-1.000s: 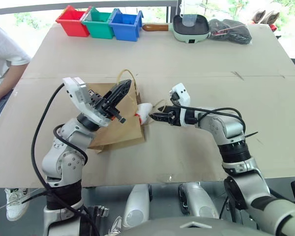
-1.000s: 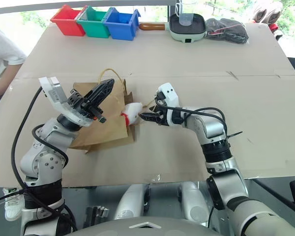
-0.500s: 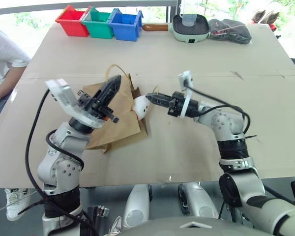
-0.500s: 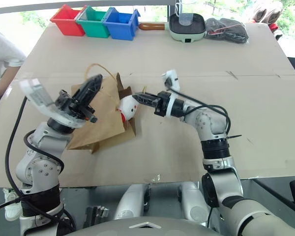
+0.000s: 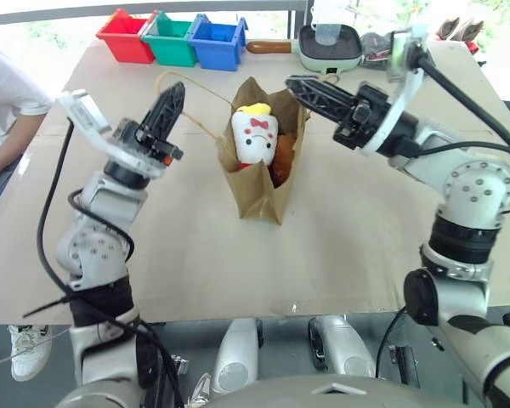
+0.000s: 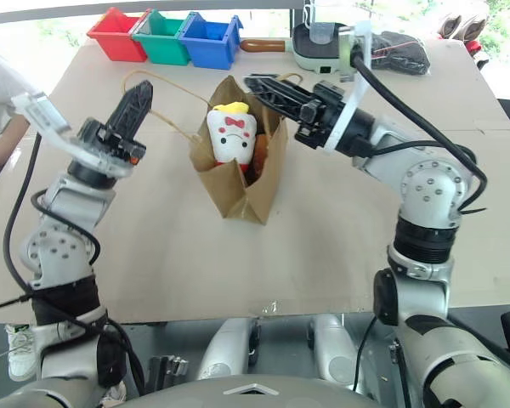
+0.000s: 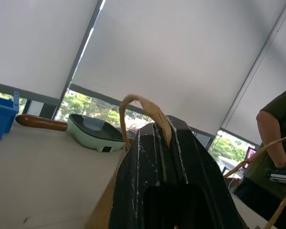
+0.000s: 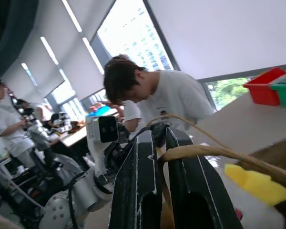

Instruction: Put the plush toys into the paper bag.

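I will set the paper bag down on the middle of the table (image 5: 274, 180) between my grippers and let go of its handle with my right gripper.
The paper bag (image 5: 267, 192) stands upright in the middle of the table, its mouth pulled open. The white plush toy (image 5: 255, 136), with a yellow top and red marks on its face, sits in the mouth facing me. A brown-orange toy (image 5: 282, 165) shows beside it, deeper inside. My left gripper (image 5: 176, 88) is raised left of the bag, shut on one thin loop handle (image 7: 145, 106). My right gripper (image 5: 292, 84) is raised over the bag's right side, shut on the other handle (image 8: 207, 152).
Red (image 5: 126, 36), green (image 5: 173, 39) and blue (image 5: 216, 42) bins stand at the table's far left. A pale green pan (image 5: 330, 47) and a dark bundle (image 5: 384, 48) lie at the far edge. A person in a white shirt (image 5: 4, 98) sits at the left.
Both grippers rose and drew apart, lifting the bag from lying flat to standing upright. The right gripper shut on its handle. The white toy, already in the bag's mouth, turned upright with it.
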You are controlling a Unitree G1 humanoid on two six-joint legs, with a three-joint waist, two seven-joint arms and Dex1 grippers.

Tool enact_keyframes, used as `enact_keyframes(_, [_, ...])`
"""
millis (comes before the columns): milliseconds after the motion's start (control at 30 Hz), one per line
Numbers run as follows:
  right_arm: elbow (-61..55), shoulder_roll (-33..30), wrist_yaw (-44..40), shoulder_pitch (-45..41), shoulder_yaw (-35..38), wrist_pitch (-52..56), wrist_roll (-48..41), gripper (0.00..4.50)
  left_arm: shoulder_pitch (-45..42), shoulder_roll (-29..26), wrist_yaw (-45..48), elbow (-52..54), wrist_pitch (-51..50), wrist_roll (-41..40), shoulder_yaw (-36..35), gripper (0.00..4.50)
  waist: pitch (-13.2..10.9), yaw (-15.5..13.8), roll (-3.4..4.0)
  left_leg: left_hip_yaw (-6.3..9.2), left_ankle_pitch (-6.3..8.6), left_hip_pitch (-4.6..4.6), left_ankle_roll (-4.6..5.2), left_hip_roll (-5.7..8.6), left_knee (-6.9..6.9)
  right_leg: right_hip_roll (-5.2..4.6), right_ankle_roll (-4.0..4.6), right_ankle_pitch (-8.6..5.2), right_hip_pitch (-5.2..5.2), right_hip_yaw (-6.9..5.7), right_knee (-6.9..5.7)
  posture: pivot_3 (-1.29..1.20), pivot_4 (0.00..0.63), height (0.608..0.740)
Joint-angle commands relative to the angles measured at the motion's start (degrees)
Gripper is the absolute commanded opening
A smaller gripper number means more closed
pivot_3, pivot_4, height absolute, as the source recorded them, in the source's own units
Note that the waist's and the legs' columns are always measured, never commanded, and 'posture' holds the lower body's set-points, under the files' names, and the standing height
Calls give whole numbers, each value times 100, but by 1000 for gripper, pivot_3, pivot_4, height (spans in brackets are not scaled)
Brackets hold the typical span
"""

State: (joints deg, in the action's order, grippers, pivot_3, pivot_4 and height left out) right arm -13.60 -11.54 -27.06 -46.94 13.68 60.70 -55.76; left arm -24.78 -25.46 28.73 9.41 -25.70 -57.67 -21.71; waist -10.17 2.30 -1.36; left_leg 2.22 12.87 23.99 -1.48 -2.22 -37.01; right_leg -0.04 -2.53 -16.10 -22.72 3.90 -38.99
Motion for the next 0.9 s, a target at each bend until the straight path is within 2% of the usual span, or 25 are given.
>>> enact_keyframes(33, [141,-344,106,168,640,-187,-315,167,-322,-242,261,-563,133,261,-130,0,0,-2,0,-2,0,0,0,0,0,-1,0,0,1,1,2,0,150,740])
enact_keyframes(167, [211,-445,413,162,1139,-342,-836,167,-428,-332,289,-1118,152,426,-285,0,-2,22,4,-13,0,0,1,1,9,-3,0,0,-3,13,6,0,150,740])
enact_keyframes(400, [293,-483,878,46,1281,-656,-1249,167,-930,-530,492,-1569,179,621,-292,0,-2,11,4,-12,0,0,0,-3,16,1,0,0,-7,10,5,0,150,740])
enact_keyframes(500, [8,-621,678,239,811,-527,-1163,167,-931,-482,783,-1169,9,670,103,0,-2,5,4,-18,0,0,1,0,18,-4,0,0,-7,15,9,0,150,740])
enact_keyframes(633, [-358,-931,380,631,-454,-670,-144,167,-949,-246,828,-959,-97,812,481,0,-2,-2,3,-14,0,2,0,-1,20,-4,0,0,-7,12,12,0,150,740])
enact_keyframes(833, [-280,-1086,193,569,-1094,-876,549,167,-835,-268,856,-895,-188,1112,718,0,-2,15,4,-15,0,-2,0,-1,18,-1,-1,0,-8,16,5,0,150,740])
enact_keyframes(900, [-310,-1248,12,586,-1020,-939,593,677,-538,-490,1172,-797,-256,1098,659,0,-2,21,4,-15,0,-2,0,-1,18,-1,0,0,-8,15,7,0,150,740])
